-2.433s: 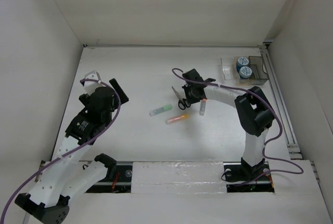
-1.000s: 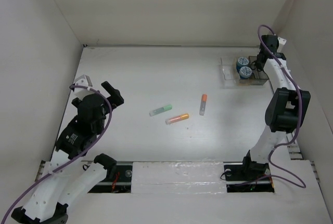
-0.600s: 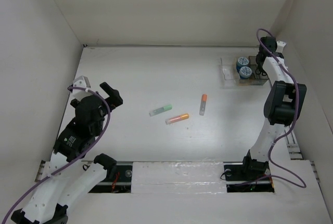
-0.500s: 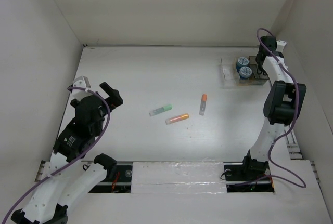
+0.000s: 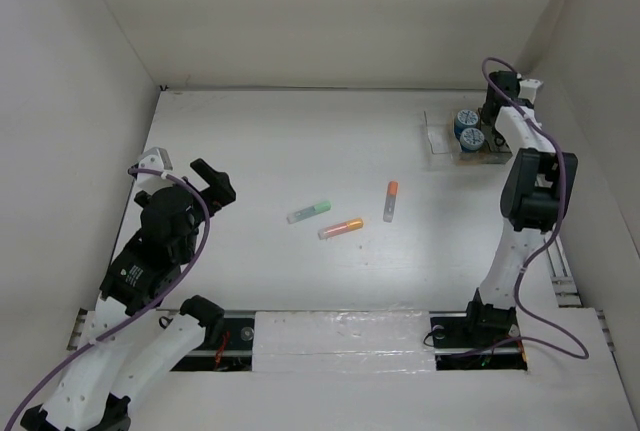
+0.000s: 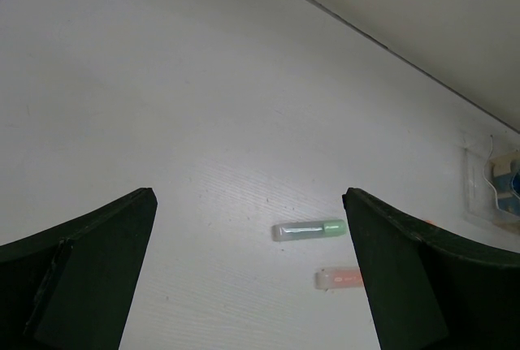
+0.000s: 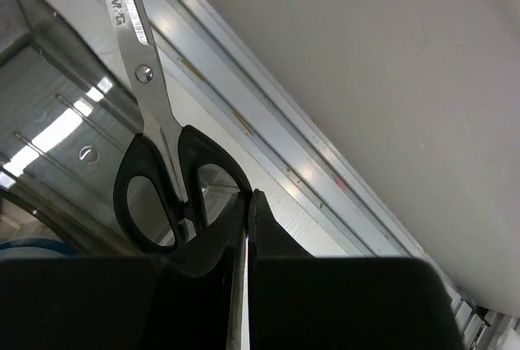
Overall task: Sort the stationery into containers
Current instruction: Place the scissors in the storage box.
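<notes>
Next, my right gripper lets go of the black-handled scissors in the organiser's dark grey end section (image 5: 496,139) (image 7: 150,143), beside the blue-and-white rolls.
My right gripper (image 7: 248,196) is shut on one loop of the black-handled scissors (image 7: 150,196), whose blades point away over the dark grey end of the containers (image 7: 49,123). From above, that gripper (image 5: 492,111) hangs over the clear organiser (image 5: 440,136), beside two blue-and-white rolls (image 5: 465,119) in its middle section. Three pale markers lie mid-table: a green-ended one (image 5: 309,212), an orange one (image 5: 341,228) and another orange-tipped one (image 5: 390,200). My left gripper (image 5: 210,183) is open and empty, well left of the green marker (image 6: 309,230).
White walls enclose the table on three sides. A metal rail (image 7: 268,123) runs along the right wall just beyond the organiser. The right arm's purple cable (image 5: 520,116) loops next to the containers.
The right arm lifted the scissors from mid-table and carried them to the organiser; in the last second its wrist shifted slightly left above it. The left arm drew back a little.
</notes>
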